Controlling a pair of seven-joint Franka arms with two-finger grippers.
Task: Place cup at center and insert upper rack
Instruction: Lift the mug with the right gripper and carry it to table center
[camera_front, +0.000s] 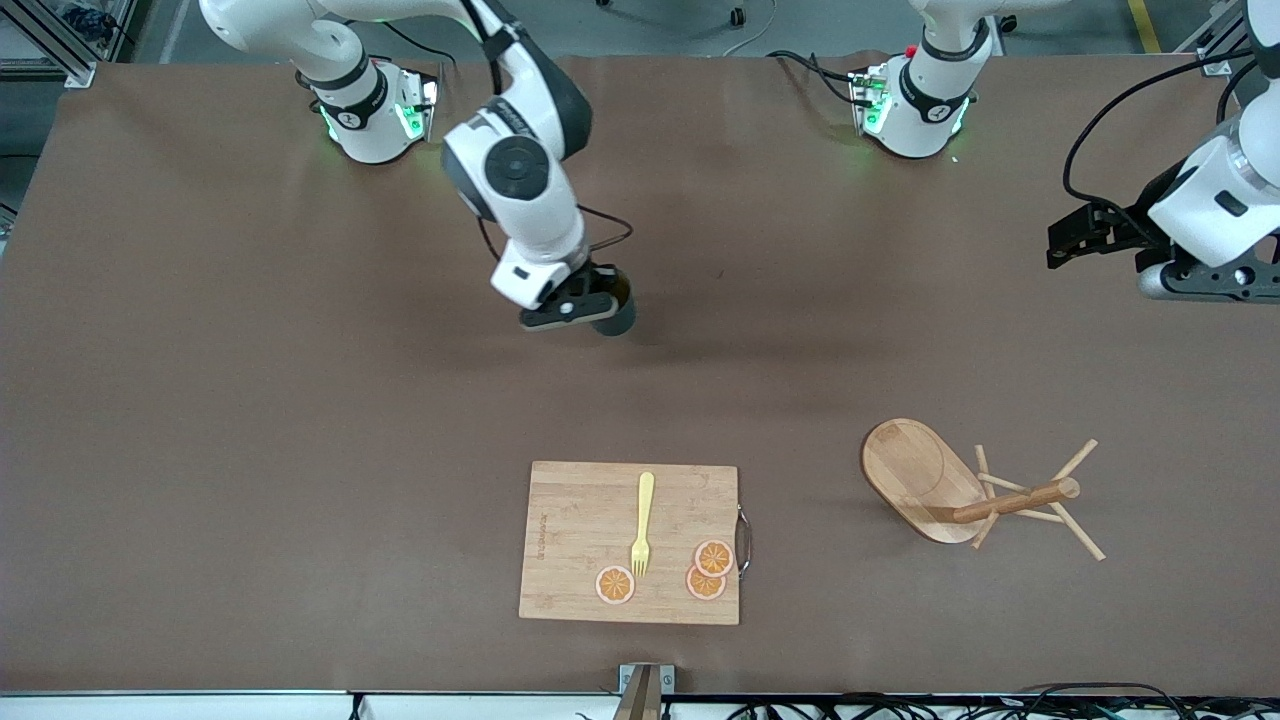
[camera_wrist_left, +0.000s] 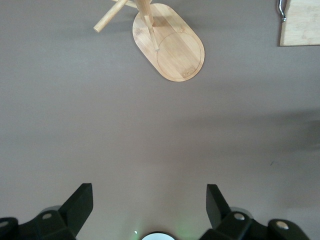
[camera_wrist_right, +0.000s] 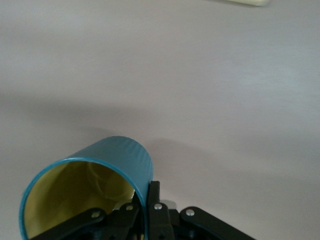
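Next, I set the cup on the bare table (camera_front: 674, 308) between the cutting board and the arm bases with my right gripper.
The cup (camera_wrist_right: 120, 155) is teal and ribbed outside, yellow inside. My right gripper (camera_wrist_right: 145, 192) is shut on its rim, with one finger inside the wall and one outside. In the front view that gripper (camera_front: 598, 308) holds the cup (camera_front: 620, 316) over the middle of the table. The rack (camera_front: 962, 492), a light wooden mug tree, stands upright toward the left arm's end, with its oval base (camera_wrist_left: 170, 47) flat on the table. My left gripper (camera_wrist_left: 148, 195) is open and holds nothing. It waits in the air over the left arm's end of the table (camera_front: 1068, 238).
A bamboo cutting board (camera_front: 575, 540) lies nearer the front camera than the cup. On it are a yellow fork (camera_front: 642, 522) and three orange slices (camera_front: 712, 558). Both arm bases (camera_front: 915, 100) stand along the table's back edge.
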